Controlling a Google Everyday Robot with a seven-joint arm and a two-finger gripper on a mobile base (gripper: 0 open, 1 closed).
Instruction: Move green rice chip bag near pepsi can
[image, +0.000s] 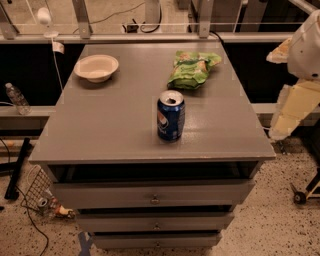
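Observation:
Next, I move my gripper to the green rice chip bag and close it on the bag's end (207, 61) that is farthest from the white bowl.
The green rice chip bag (192, 69) lies flat on the far right part of the grey table top (110, 125). The pepsi can (171, 115) stands upright near the middle front of the table, its top open, a short gap in front of the bag. My gripper (286, 122) hangs at the end of the pale arm off the table's right edge, about level with the can and well apart from both the can and the bag. It holds nothing that I can see.
A white bowl (96, 67) sits at the far left of the table. Drawers (155, 197) are below the front edge. A plastic bottle (17, 99) is on a ledge to the left. Railing posts stand behind the table.

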